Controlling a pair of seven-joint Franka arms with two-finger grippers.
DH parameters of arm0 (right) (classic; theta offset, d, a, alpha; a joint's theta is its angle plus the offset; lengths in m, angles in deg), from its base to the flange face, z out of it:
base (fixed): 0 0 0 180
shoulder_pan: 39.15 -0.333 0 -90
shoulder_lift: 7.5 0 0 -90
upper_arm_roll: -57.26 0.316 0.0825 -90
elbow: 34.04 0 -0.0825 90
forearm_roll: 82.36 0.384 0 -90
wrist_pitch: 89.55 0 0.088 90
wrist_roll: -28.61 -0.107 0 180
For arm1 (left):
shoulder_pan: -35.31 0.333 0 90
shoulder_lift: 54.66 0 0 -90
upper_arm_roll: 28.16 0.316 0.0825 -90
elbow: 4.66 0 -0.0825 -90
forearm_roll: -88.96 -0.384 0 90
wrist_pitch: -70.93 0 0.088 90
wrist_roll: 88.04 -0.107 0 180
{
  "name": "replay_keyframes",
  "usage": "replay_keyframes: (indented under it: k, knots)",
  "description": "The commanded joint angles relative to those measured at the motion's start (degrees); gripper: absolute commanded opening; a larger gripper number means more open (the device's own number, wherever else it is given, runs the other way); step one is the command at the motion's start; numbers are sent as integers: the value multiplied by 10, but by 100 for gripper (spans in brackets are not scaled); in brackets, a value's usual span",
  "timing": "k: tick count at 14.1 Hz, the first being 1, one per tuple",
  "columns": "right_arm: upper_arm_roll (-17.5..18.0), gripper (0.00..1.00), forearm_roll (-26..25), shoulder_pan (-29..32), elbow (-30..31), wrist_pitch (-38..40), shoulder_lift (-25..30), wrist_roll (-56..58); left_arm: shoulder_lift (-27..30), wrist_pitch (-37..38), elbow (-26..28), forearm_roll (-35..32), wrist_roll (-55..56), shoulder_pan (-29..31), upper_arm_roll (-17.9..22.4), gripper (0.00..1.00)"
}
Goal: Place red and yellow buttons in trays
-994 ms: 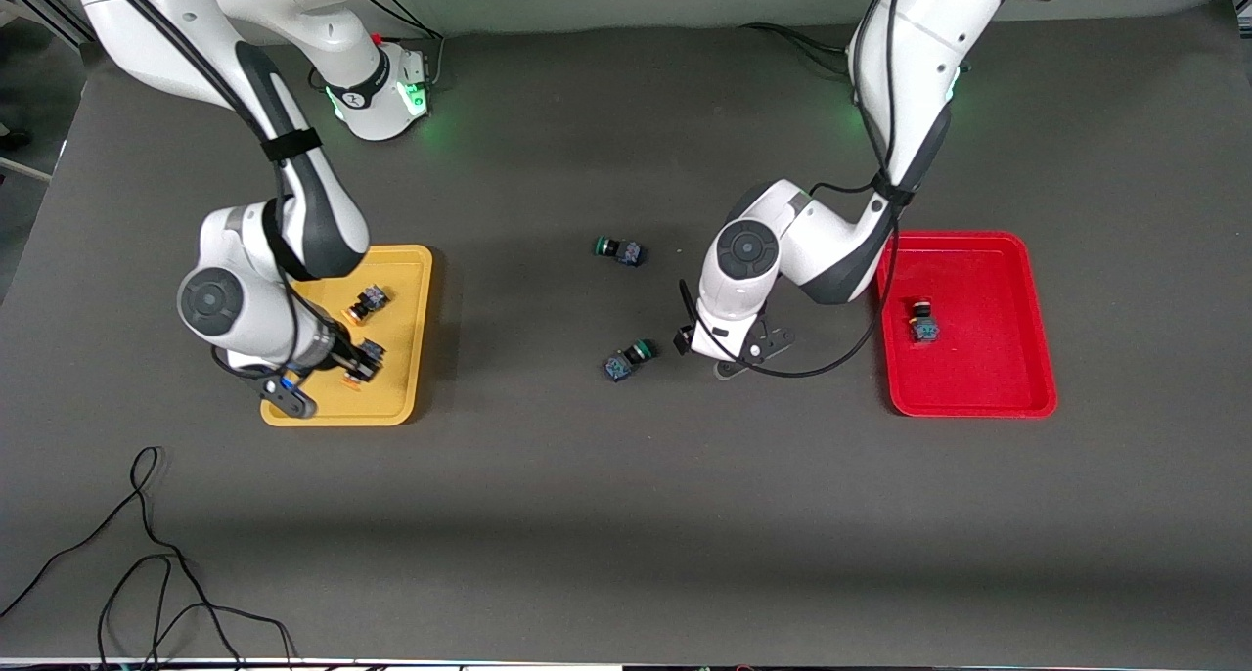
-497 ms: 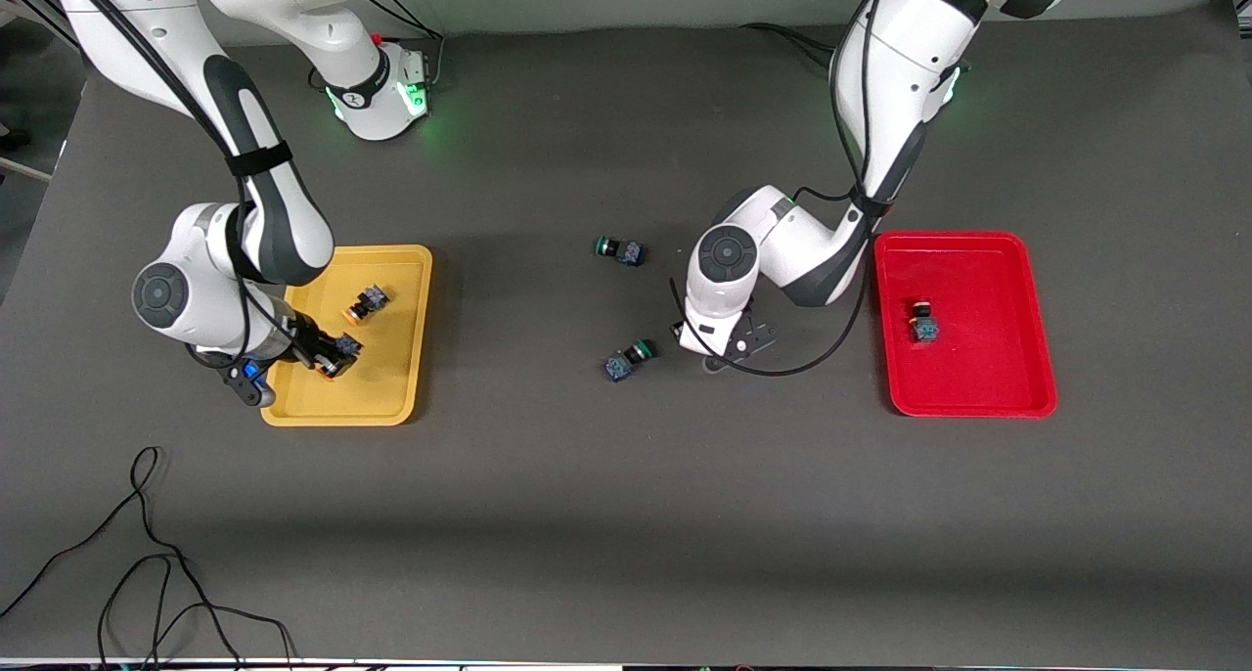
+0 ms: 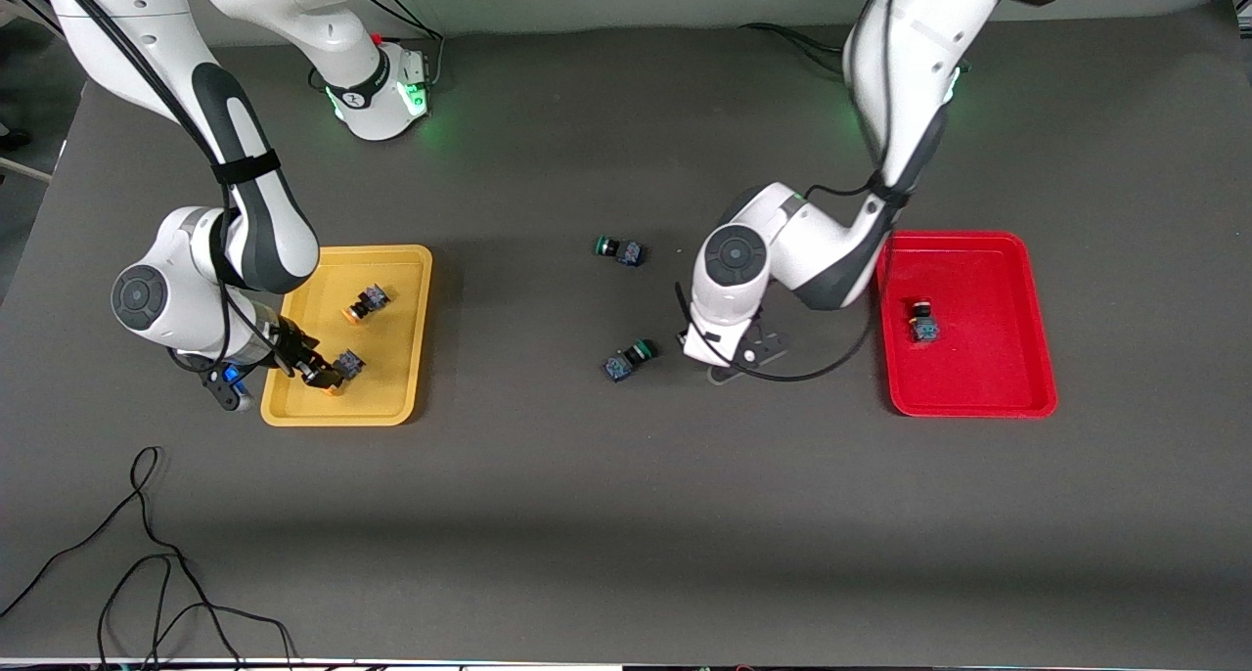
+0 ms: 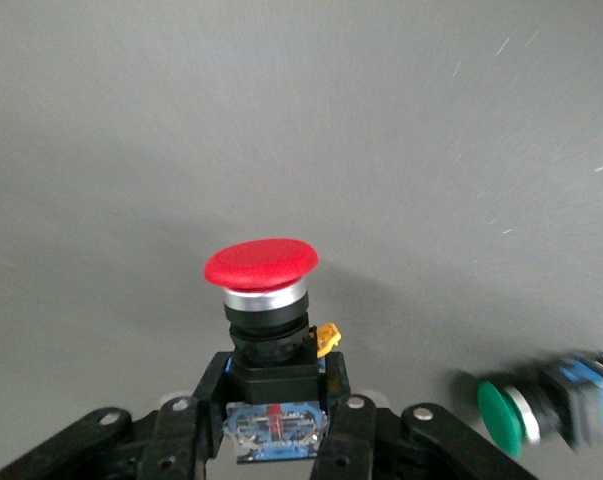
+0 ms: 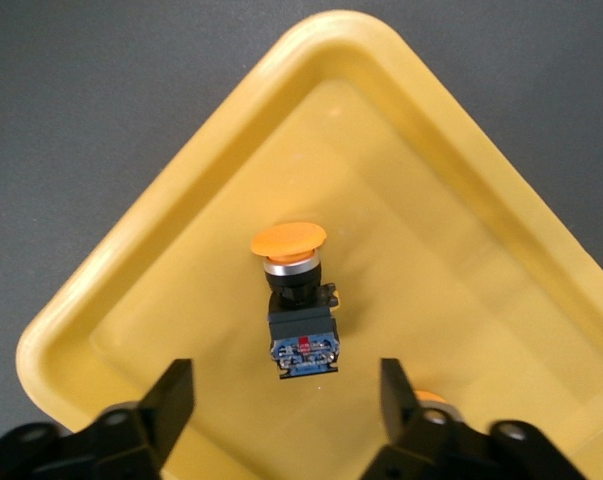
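I need to release the red button with my left gripper near the middle of the red tray [image 3: 978, 326], beside the other red button. The held button hangs over the table now.
My right gripper [image 3: 298, 361] is open over the near corner of the yellow tray [image 3: 396, 397], at the right arm's end. A yellow button [image 3: 338, 369] lies free in the tray; in the right wrist view it [image 5: 296, 300] sits between the spread fingers of the gripper [image 5: 285, 380]. A second yellow button [image 3: 365, 302] lies farther back in the tray. My left gripper [image 4: 277, 398] is shut on a red button [image 4: 261, 268]. It [image 3: 722, 351] hangs over the table beside the red tray [image 3: 978, 397], which holds another red button [image 3: 921, 321].
Two green-capped switches lie on the dark table between the trays, one [image 3: 627, 359] close to my left gripper and seen from its wrist [image 4: 511, 415], one [image 3: 620, 250] farther back. A black cable [image 3: 147, 554] lies near the front corner.
My right gripper has drawn back toward the right arm's end of the table, and the yellow button now lies free in the tray. My left arm has shifted only slightly.
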Motion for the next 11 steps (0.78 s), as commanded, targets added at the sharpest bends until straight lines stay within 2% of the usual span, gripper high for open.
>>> replay_keyframes:
  k: [1, 4, 8, 10, 11]
  knots:
    - [-3, 100, 4, -2, -19, 10, 4, 20, 96, 100, 5, 49, -180, 41, -1, 31]
    - [-18, 100, -17, -3, -33, 63, 37, 115, 161, 174, 30, 62, -316, 121, -1, 31]
    - [-35, 100, -20, -2, -75, 173, 113, 220, 239, 184, 128, 60, -523, 268, 3, 31]
    - [-31, 100, -66, -2, -75, 190, 160, 251, 236, 168, 153, 45, -606, 329, 3, 31]
    - [-26, 100, -97, -3, -79, 206, 180, 258, 233, 137, 173, 33, -623, 347, 3, 31]
